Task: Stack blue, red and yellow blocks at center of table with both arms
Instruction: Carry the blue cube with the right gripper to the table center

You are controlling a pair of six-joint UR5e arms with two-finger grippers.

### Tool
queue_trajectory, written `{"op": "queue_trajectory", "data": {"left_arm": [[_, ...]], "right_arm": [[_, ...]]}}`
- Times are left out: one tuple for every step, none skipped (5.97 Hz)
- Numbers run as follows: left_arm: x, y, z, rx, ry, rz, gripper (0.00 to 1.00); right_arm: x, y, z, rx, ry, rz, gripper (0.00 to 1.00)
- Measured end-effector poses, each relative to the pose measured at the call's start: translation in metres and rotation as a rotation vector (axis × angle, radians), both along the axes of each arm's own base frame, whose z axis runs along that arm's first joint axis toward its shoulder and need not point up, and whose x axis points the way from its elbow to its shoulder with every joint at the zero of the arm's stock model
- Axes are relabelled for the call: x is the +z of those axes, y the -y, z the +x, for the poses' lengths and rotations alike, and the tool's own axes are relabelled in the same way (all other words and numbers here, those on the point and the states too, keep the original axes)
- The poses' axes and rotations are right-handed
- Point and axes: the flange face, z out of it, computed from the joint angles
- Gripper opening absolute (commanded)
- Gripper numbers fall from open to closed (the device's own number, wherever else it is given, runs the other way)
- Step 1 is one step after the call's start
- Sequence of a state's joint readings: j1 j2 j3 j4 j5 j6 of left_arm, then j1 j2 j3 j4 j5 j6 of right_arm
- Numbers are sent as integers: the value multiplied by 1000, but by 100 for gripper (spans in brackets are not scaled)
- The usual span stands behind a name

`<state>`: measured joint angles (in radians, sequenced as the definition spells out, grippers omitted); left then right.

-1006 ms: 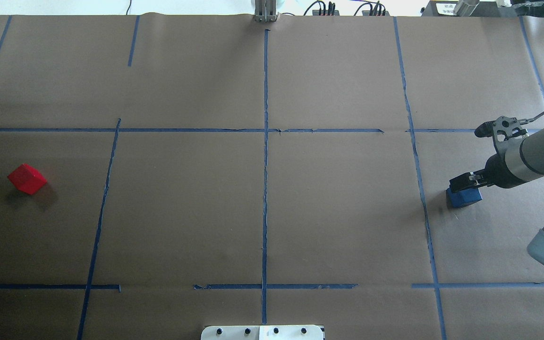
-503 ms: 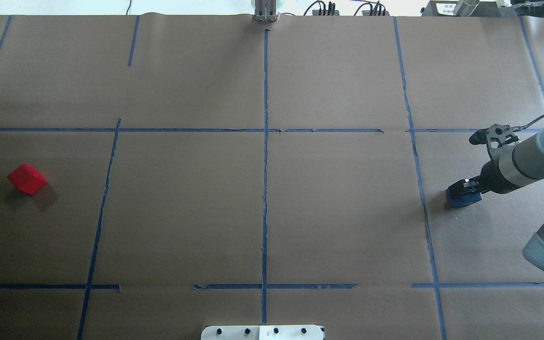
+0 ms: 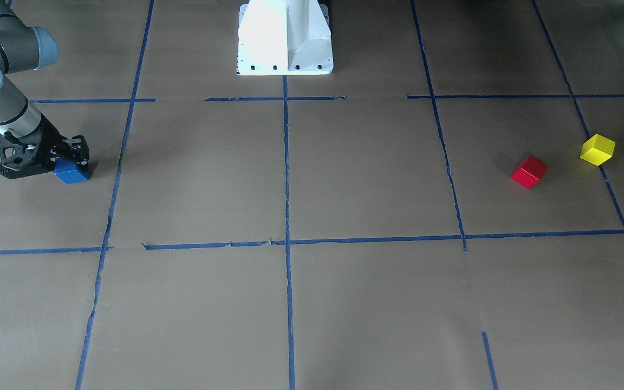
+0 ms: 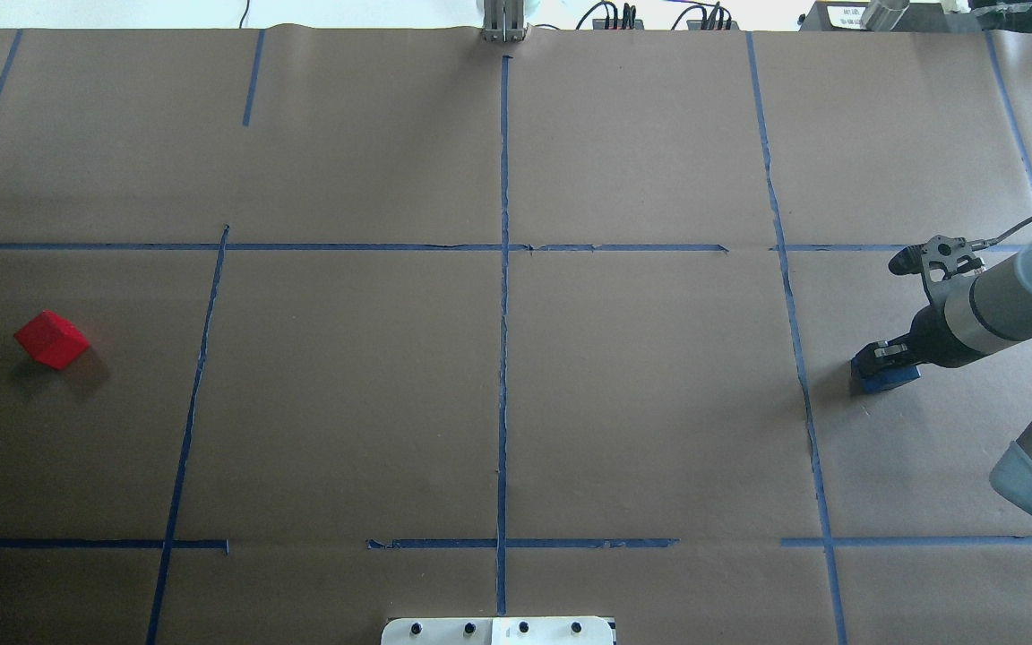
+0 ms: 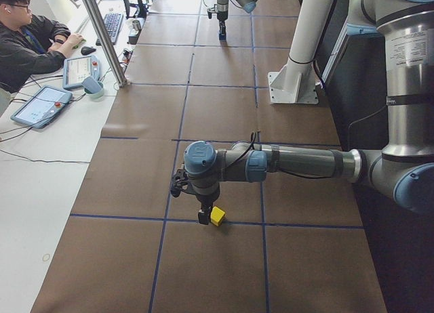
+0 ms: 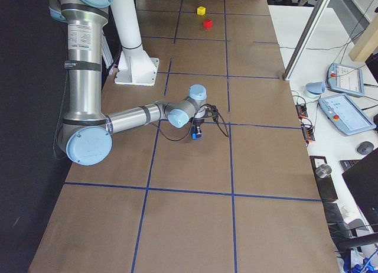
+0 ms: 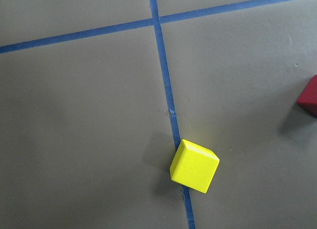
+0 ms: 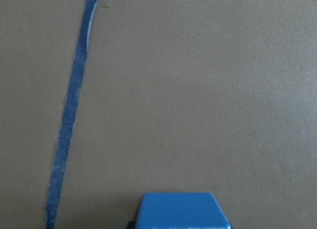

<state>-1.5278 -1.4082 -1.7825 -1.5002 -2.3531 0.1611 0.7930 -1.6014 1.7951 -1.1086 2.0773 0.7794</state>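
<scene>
I should use my right gripper to set the blue block on the middle blue tape line (image 3: 291,194) between its crossings.
The blue block (image 4: 888,381) rests on the table at the far right in the top view, at the far left in the front view (image 3: 71,173) and at the bottom of the right wrist view (image 8: 181,211). My right gripper (image 4: 881,358) is down over it, shut on the blue block. The red block (image 4: 50,340) lies at the far left, and the yellow block (image 3: 597,149) lies just beyond it. My left gripper (image 5: 203,219) hovers beside the yellow block (image 5: 217,216). I cannot tell whether it is open. The left wrist view shows the yellow block (image 7: 194,166) from above.
Blue tape lines cross near the table's middle (image 4: 503,248). The white robot pedestal (image 3: 285,38) stands at the table's near edge. An operator (image 5: 27,35) sits at a side desk with tablets (image 5: 41,104) and a metal post (image 5: 105,35).
My right gripper came down over the blue block and settled around it. The block shifted slightly. The red block has not moved.
</scene>
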Motion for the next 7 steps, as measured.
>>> {"op": "queue_trajectory", "data": {"left_arm": [[0, 0, 0, 0, 0, 1, 100], [-1, 0, 0, 0, 0, 2, 100], [-1, 0, 0, 0, 0, 3, 100], [-1, 0, 0, 0, 0, 3, 100], [-1, 1, 0, 0, 0, 4, 100], [-2, 1, 0, 0, 0, 5, 100], [-2, 1, 0, 0, 0, 5, 100]], "right_arm": [[-29, 11, -12, 2, 28, 22, 11], [-71, 33, -34, 5, 38, 28, 12], [-129, 54, -66, 14, 32, 1, 12], [-188, 68, -109, 42, 30, -48, 11], [-231, 78, -156, 78, 28, -78, 12], [-266, 82, -208, 110, 17, -89, 12], [-295, 79, -256, 137, 8, -95, 13]]}}
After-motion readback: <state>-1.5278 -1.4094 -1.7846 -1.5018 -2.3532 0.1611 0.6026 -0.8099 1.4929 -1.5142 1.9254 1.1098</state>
